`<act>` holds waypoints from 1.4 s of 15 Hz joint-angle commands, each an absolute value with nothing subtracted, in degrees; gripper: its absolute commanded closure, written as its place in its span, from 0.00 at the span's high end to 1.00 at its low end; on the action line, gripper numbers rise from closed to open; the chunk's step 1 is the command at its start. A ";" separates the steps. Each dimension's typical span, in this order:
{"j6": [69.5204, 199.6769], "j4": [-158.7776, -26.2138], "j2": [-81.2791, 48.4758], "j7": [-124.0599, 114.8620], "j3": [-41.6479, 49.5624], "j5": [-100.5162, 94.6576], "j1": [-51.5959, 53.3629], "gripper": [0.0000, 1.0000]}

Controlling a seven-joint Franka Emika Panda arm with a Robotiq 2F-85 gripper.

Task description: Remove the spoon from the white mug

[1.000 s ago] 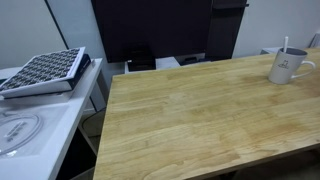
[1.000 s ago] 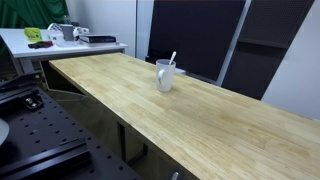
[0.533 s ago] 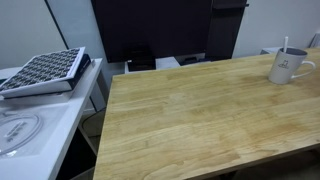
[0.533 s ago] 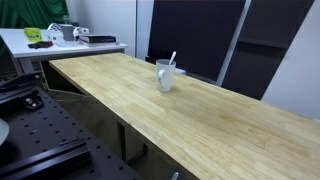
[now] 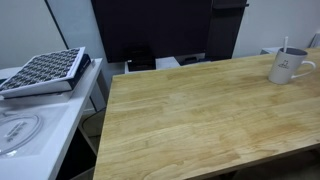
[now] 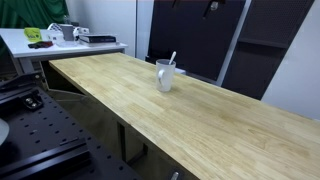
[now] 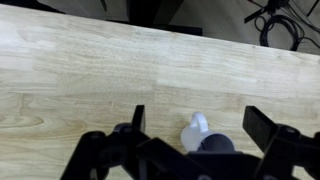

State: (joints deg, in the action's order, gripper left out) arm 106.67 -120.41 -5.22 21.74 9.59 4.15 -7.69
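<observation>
The pale spoon is next, and my gripper needs to grab it by its handle's top end (image 5: 286, 40), above the white mug's rim.
The white mug (image 5: 287, 67) stands near the far right edge of the wooden table (image 5: 190, 120). The pale spoon (image 5: 285, 45) stands in it, its handle rising above the rim. Both exterior views show it: mug (image 6: 165, 75) and leaning spoon (image 6: 172, 59). In the wrist view my gripper (image 7: 200, 125) is open above the table, its dark fingers wide apart. The mug (image 7: 192, 130) lies between and below them, its loop handle showing and the rest hidden by the gripper body. The spoon does not show there.
A grey gridded book (image 5: 45, 70) lies on a white side table (image 5: 30, 125) beside the wooden table. Dark panels (image 5: 150, 30) stand behind. A white desk with clutter (image 6: 60, 35) and a black perforated board (image 6: 40, 140) flank the table's end.
The mug and spoon have not moved. A small dark part now shows at the top edge of an exterior view.
</observation>
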 commanded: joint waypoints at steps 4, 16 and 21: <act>105.04 -108.80 -17.46 24.24 5.44 7.58 -8.28 1.00; 114.02 -101.74 -29.77 22.29 -1.20 9.52 -7.23 1.00; 116.90 -101.61 -31.53 22.50 -2.28 9.34 -7.19 1.00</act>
State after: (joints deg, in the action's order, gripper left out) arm 116.55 -103.52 -30.05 23.58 -1.78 9.15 -7.06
